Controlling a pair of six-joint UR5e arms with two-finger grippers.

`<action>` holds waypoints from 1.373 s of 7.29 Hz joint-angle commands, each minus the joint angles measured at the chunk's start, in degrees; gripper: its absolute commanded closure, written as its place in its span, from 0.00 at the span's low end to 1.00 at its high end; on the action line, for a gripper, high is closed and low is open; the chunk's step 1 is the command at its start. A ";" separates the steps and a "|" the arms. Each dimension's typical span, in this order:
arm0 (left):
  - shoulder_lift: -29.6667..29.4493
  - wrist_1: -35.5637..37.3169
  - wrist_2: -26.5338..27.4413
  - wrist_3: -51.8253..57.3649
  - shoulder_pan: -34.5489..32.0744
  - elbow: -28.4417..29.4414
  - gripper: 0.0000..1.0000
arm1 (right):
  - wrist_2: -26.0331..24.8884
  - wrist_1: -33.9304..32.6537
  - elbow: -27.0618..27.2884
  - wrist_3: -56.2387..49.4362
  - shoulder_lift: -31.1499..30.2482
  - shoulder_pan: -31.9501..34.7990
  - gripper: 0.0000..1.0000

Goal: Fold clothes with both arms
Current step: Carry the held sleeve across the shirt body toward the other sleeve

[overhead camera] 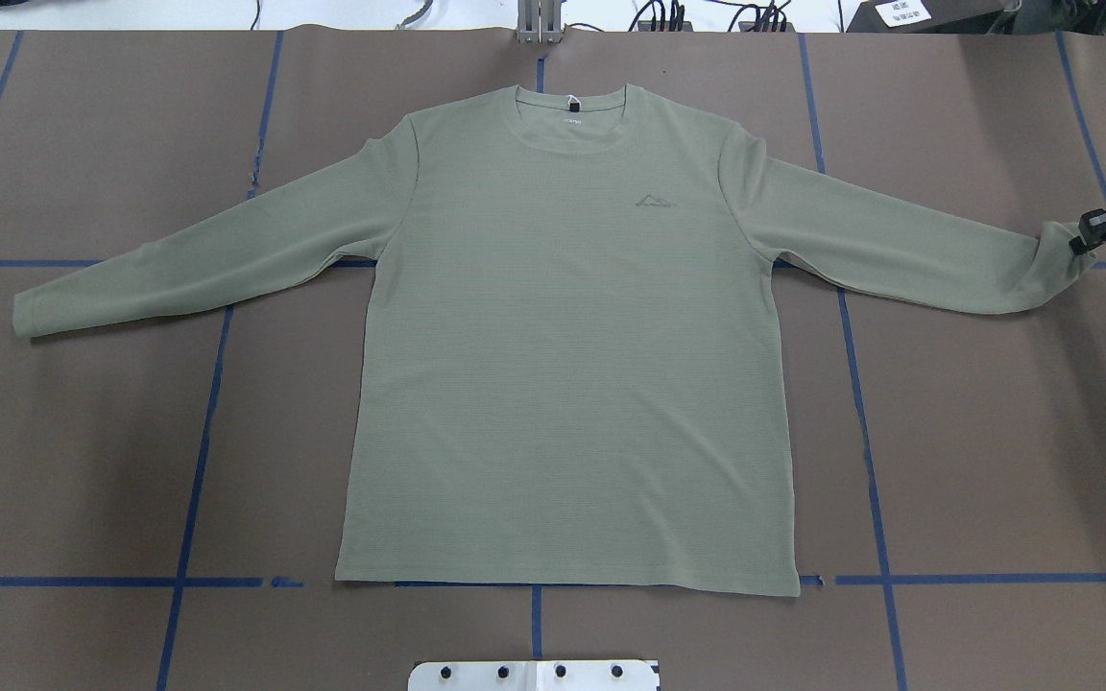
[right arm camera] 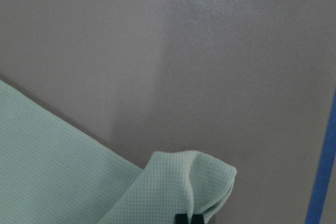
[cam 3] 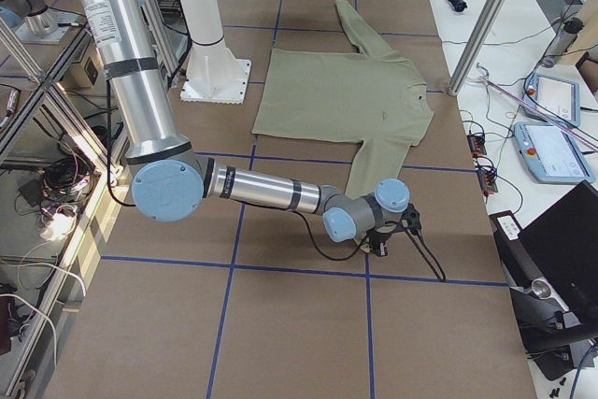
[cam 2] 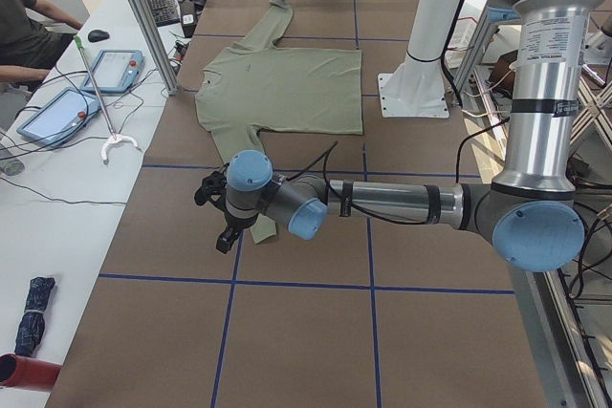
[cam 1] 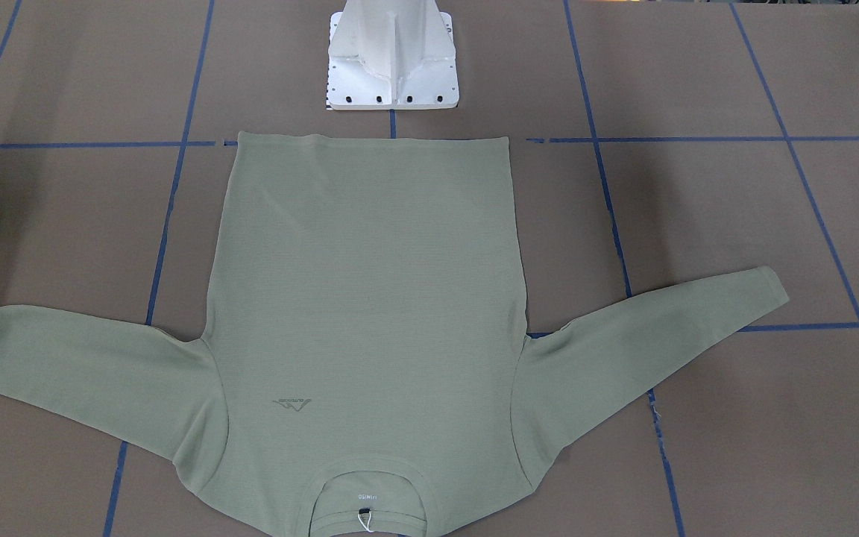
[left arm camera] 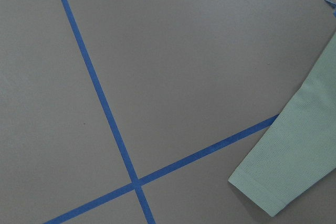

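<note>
Next, I release the sleeve's cuff from my right gripper across the shirt, at the armpit of the opposite sleeve (cam 1: 535, 340).
The pale sage-green shirt (overhead camera: 563, 365) lies flat and face up on the brown table, collar (overhead camera: 572, 120) away from the robot, both sleeves spread out to the sides. My right gripper (overhead camera: 1086, 238) is at the cuff of the sleeve on the overhead view's right. That cuff (right arm camera: 194, 177) is bunched and raised, and the gripper is shut on it. My left gripper (cam 2: 218, 226) hovers just beyond the other cuff (left arm camera: 278, 182), apart from it. It shows in the exterior left view, and it is open.
The white pedestal base (cam 1: 392, 60) stands just behind the shirt's hem. Blue tape lines (overhead camera: 198, 451) cross the brown table cover. A side table with tablets (cam 2: 57, 112), cables and a seated person's arm (cam 2: 29, 35) runs along the far edge, behind metal posts (cam 2: 143, 16).
</note>
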 commanded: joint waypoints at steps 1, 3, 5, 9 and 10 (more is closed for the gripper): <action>0.00 0.00 0.00 0.00 0.00 -0.20 0.00 | 0.77 -0.10 0.51 0.00 -0.03 0.16 1.00; 0.00 0.00 -0.09 0.00 0.00 -0.38 0.00 | 5.05 -4.54 5.22 1.57 0.93 0.42 1.00; 0.00 0.00 0.00 -0.09 0.00 -0.73 0.00 | 7.97 -11.85 11.22 10.76 6.53 0.08 1.00; 0.00 0.09 0.00 -0.18 -0.09 -1.69 0.00 | 4.33 -11.18 10.80 36.69 25.14 -11.06 1.00; 0.00 0.09 0.00 -0.09 -0.09 -1.70 0.00 | -1.28 -11.61 10.36 42.65 31.55 -13.79 1.00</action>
